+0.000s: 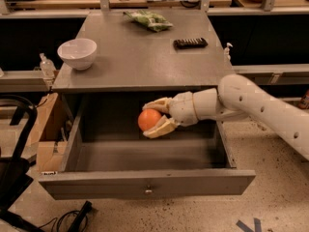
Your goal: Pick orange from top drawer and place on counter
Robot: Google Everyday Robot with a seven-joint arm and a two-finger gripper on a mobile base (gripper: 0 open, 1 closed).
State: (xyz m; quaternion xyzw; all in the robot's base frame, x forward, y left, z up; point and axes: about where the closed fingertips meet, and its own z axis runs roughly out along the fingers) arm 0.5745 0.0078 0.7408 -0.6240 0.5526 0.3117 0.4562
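Note:
Next, my gripper releases the orange, now held above the open drawer's floor, on the counter (162,59) between the white bowl and the black remote, closer to the remote.
The orange (148,119) is held between the two cream fingers of my gripper (155,118), lifted above the floor of the open top drawer (145,185), just below the front edge of the counter. The gripper reaches in from the right on a white arm (256,110). The grey counter (140,57) lies directly above and behind the drawer. The drawer has a flat front panel with a small central knob (148,191).
On the counter stand a white bowl (77,53) at the left, a green bag (148,19) at the back and a black remote (190,43) at the right. A cardboard box (46,134) and a black chair (14,168) are left of the cabinet.

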